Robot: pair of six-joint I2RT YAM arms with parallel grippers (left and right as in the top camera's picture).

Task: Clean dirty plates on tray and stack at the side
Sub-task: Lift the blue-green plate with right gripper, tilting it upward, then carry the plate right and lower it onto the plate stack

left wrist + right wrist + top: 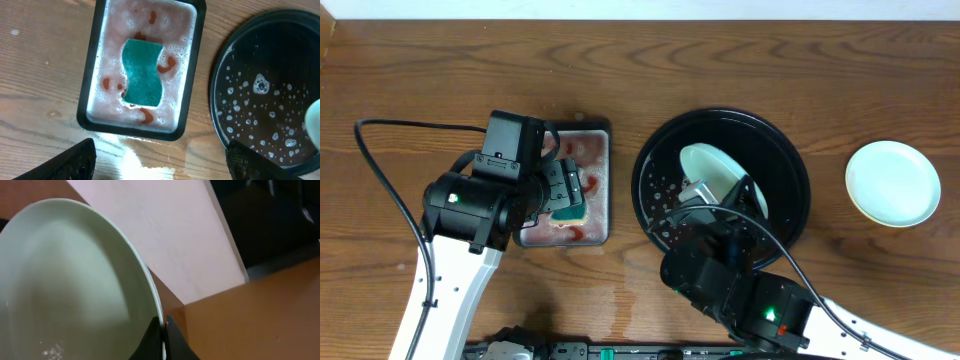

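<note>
I should use my right gripper to set the pale mint-white plate down on top of the other mint-white plate [889,178] on bare wood.
My right gripper [162,330] is shut on the rim of a pale mint-white plate [65,280] and holds it tilted on edge over the round black tray [790,200]. The plate also shows in the overhead view [712,166]. The tray's wet floor, dotted with foam, shows in the left wrist view [260,120]. A second mint-white plate [893,182] lies flat on the bare wood at the right. The yellow plate is out of view. My left gripper [160,160] is open and empty, hovering above the small rectangular tray.
The small rectangular black tray [87,107] holds reddish foamy water and a green sponge [144,72]; it stands left of the round tray [605,180]. A wet patch lies on the wood [165,165] in front of it. A black cable [380,170] loops at the left.
</note>
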